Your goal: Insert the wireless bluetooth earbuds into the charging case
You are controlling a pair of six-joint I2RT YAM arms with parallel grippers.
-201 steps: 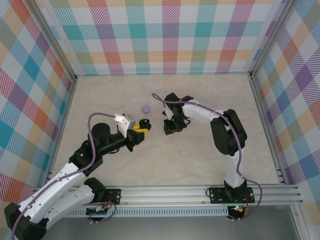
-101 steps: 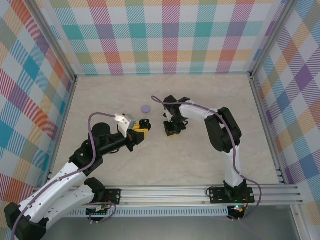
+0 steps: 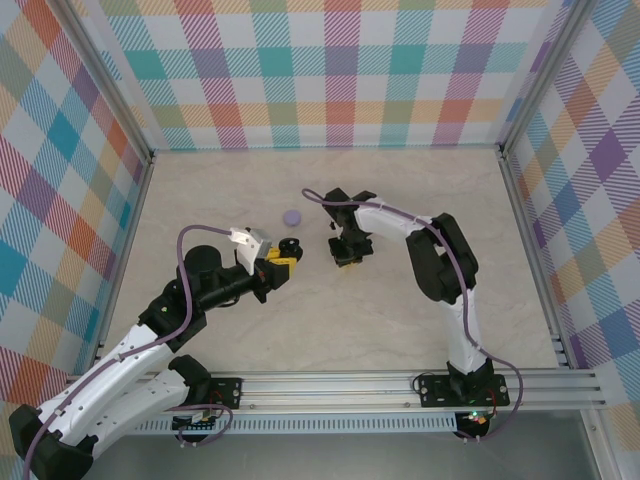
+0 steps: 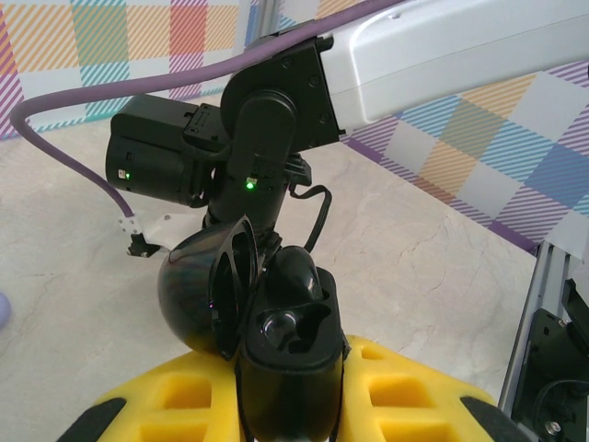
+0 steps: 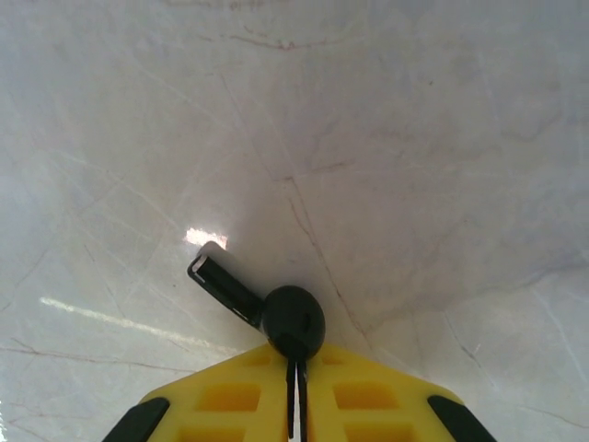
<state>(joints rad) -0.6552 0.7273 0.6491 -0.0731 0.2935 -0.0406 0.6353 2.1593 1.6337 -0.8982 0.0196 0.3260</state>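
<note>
My right fingers pinch only the earbud head's near edge, so next I open, turn and close around the whole head (image 5: 294, 318).
My left gripper (image 3: 281, 259) is shut on an open black charging case (image 4: 290, 354), holding it off the table with its lid (image 4: 198, 290) swung to the left. One black earbud (image 4: 296, 274) sits in the case's far socket, and the near socket (image 4: 281, 331) is empty. My right gripper (image 3: 347, 256) points down at the table just right of the case. Its yellow fingertips (image 5: 267, 368) are shut on nothing, just short of the round head of another black earbud (image 5: 293, 320), whose stem (image 5: 224, 279) sticks out to the upper left on the tabletop.
A small round lavender object (image 3: 291, 216) lies on the table behind the left gripper. The right arm's wrist (image 4: 267, 138) hangs close behind the held case. Plaid walls and a metal frame (image 3: 520, 200) enclose the marble-look table (image 3: 420, 190).
The right gripper's jaws have closed short of the black earbud, and that arm has folded in slightly to the left. The left arm and the case have not moved.
</note>
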